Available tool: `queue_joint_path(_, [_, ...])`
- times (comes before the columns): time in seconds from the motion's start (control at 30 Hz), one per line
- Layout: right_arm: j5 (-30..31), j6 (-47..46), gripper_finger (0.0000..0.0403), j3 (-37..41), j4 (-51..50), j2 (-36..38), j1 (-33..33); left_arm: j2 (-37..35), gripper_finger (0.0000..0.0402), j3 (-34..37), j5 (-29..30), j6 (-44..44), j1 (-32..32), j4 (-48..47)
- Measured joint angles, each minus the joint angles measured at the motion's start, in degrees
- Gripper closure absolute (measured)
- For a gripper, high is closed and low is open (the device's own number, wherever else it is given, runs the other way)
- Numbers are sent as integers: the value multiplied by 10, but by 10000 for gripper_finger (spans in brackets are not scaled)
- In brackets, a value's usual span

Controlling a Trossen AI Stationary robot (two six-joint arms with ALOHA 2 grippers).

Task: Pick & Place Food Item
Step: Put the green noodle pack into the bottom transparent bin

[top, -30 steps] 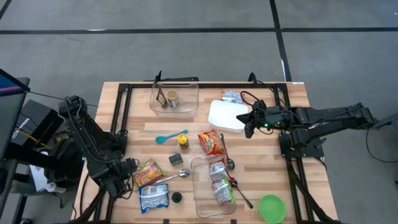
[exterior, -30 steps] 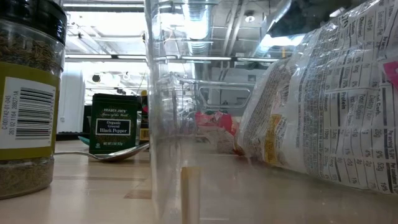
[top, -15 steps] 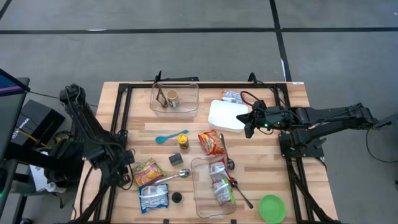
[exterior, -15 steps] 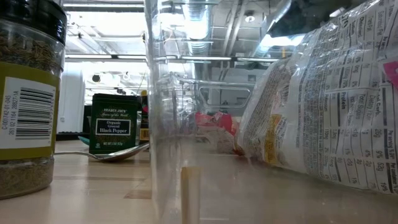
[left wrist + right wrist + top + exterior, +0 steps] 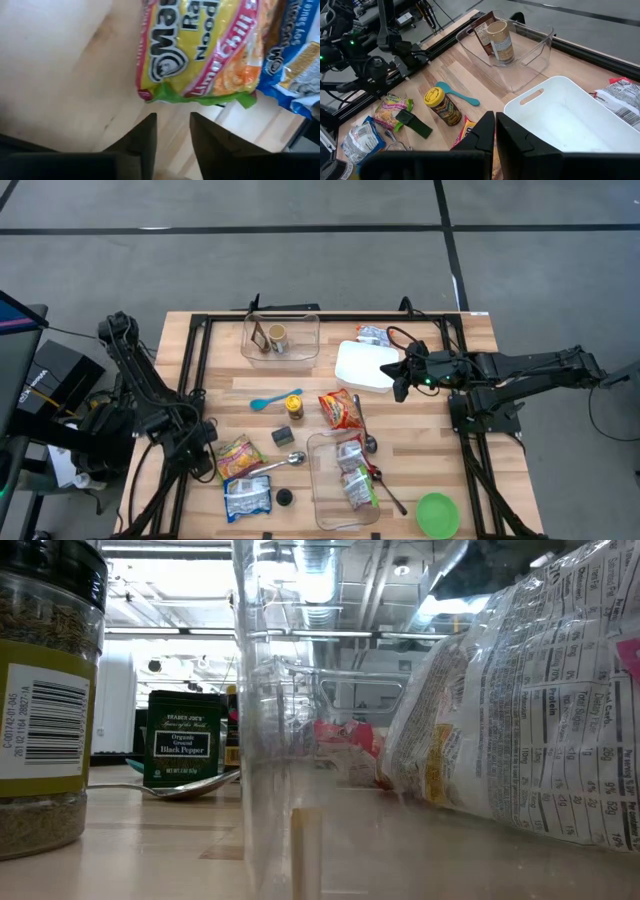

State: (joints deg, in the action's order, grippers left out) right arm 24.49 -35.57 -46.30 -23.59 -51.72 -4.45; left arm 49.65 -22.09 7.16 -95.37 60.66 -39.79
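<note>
My left gripper should open, reach further and pinch the pink-edged corner (image 5: pixel 145 93) before lifting, because the green end of the ramen packet lies beyond its fingertips.
A yellow-and-pink ramen packet with a green end (image 5: pixel 238 456) lies flat on the table near the left front; in the left wrist view (image 5: pixel 200 50) it lies just beyond my fingertips. My left gripper (image 5: pixel 203 443) (image 5: pixel 173 135) hovers at the packet's left end, narrowly open and empty. A blue-and-white packet (image 5: pixel 247 498) lies beside it. My right gripper (image 5: pixel 401 380) (image 5: pixel 495 125) is shut and empty, held above the right end of the white bin (image 5: pixel 365 365).
A clear bin (image 5: pixel 345 480) holding packets stands at the front centre. Another clear bin (image 5: pixel 280 337) with a jar stands at the back. A red ramen packet (image 5: pixel 342 410), a spice jar (image 5: pixel 293 407), a blue spoon (image 5: pixel 268 401), a metal spoon (image 5: pixel 282 463) and a green bowl (image 5: pixel 437 515) lie around.
My left gripper has come down a little while opening, ending at the left end of the yellow-and-pink ramen packet. The packet has not moved.
</note>
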Motion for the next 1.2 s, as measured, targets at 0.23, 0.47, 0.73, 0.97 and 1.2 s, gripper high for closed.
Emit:
queue_joint_path(0.23, [0, 0, 392, 0, 0, 0, 0, 0, 232, 0, 2, 0, 0, -22])
queue_joint_path(0.47, [0, 0, 392, 0, 0, 0, 0, 0, 203, 0, 57, -1, 0, -23])
queue_joint_path(0.73, [0, 0, 392, 0, 0, 0, 0, 0, 200, 0, 67, 5, 0, -34])
queue_joint_path(0.97, [0, 0, 392, 0, 0, 0, 0, 0, 217, 0, 69, 24, 0, -33])
queue_joint_path(1.2, [0, 0, 392, 0, 0, 0, 0, 0, 231, 33, 68, 30, 0, 17])
